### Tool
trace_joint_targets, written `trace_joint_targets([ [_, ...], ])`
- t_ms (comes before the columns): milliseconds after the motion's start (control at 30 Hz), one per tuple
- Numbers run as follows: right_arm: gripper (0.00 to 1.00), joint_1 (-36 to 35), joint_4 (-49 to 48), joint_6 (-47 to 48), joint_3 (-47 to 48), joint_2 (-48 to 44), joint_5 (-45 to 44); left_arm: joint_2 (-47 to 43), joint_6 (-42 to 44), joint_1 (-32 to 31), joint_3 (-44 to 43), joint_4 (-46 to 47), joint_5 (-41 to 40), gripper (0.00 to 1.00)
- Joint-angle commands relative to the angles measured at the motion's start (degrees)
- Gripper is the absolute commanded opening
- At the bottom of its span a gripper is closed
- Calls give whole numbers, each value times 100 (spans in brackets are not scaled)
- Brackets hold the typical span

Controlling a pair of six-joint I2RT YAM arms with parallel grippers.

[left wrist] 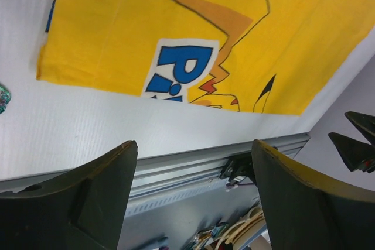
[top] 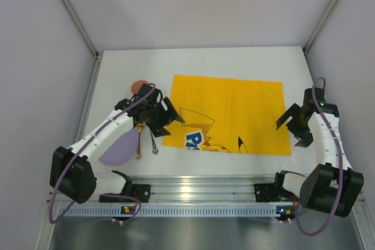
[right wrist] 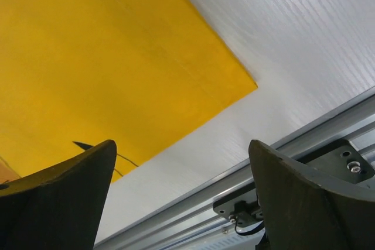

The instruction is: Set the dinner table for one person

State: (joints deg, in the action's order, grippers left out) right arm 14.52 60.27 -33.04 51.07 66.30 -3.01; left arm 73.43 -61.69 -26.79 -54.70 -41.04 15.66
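Observation:
Next, the robot's left gripper will move to the red-brown cup and close on the cup's rim (top: 132, 87), on the side away from the yellow cloth.
The dinner table (top: 234, 62) is a white top with silver rails. A yellow cloth with a cartoon print (top: 234, 106) lies flat at its middle. My left gripper (top: 171, 115) is open and empty, hovering over the cloth's near left corner. In the left wrist view its jaws (left wrist: 193, 144) stand wide apart above bare table (left wrist: 88, 127), with the cloth (left wrist: 193, 21) beyond. My right gripper (top: 291, 128) is open and empty beside the cloth's near right corner. The right wrist view (right wrist: 181, 144) shows that cloth corner (right wrist: 117, 57) and white table (right wrist: 304, 39).
A lilac plate (top: 119, 149) lies near the front left, partly under the left arm. A gold utensil (top: 139, 143) and a dark utensil (top: 153, 143) lie beside it. A small red-brown round thing (top: 139, 86) sits behind the left arm. The front rail (top: 199, 188) borders the table.

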Motion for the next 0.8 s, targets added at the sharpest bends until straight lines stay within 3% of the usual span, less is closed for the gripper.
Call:
trace_joint_targets([
  [0, 90, 51, -120, -27, 825, -276, 193, 345, -29, 24, -900, -177, -264, 83],
  [67, 80, 51, -252, -10, 975, -101, 535, 680, 296, 33, -1487, -150, -484, 81],
  [100, 70, 51, -522, 8, 1001, -22, 1016, 1056, 585, 24, -1665, -150, -494, 79],
  [167, 63, 42, -866, 17, 949, 345, 1511, 1436, 929, 24, -2069, 51, -415, 78],
  [200, 43, -10, -911, -53, 966, 531, 1792, 1812, 1009, 24, -2176, 130, -389, 77],
  [233, 33, -63, -981, -71, 984, 715, 1847, 1981, 1106, 24, -2351, 331, -336, 76],
  [300, 3, -265, -1262, -98, 1080, 1269, 1839, 2524, 1387, 24, -2536, 499, -309, 76],
  [433, 0, -406, -1755, -256, 1457, 2315, 1725, 3527, 1783, 24, -3177, 693, -309, 73],
  [600, 0, -582, -1835, -317, 2608, 3695, 1619, 4731, 2029, 42, -4302, 720, -55, 70],
  [767, 0, -740, -1817, -370, 3566, 4891, 1654, 5164, 2029, 182, -4664, 597, -63, 69],
])
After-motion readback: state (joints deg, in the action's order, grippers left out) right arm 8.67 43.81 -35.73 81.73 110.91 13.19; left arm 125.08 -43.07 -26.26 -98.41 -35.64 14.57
